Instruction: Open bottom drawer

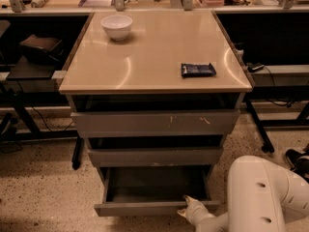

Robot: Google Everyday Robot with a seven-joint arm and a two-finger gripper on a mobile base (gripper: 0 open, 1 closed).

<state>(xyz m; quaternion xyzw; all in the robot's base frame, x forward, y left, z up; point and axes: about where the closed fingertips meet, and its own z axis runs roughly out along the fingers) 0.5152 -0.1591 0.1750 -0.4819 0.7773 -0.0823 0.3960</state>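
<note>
My gripper needs to let go of the bottom drawer with its front edge farther out, over the speckled floor before the cabinet (pixel 158 224).
The bottom drawer (pixel 154 208) is the lowest of three grey fronts on the tan-topped cabinet (pixel 154 57). It stands pulled out, and its shallow grey box shows empty inside. My gripper (pixel 187 208) is at the right part of the drawer's front edge, at its top lip. My white arm (pixel 263 197) comes in from the lower right. The middle drawer (pixel 154 156) and the top drawer (pixel 154 123) with pale scratch marks sit slightly out, less than the bottom one.
A white bowl (pixel 117 26) stands on the cabinet top at the back left, a dark snack packet (pixel 198 69) at the right. Dark desks with cables flank the cabinet. Speckled floor lies in front. A black shoe (pixel 297 158) shows at far right.
</note>
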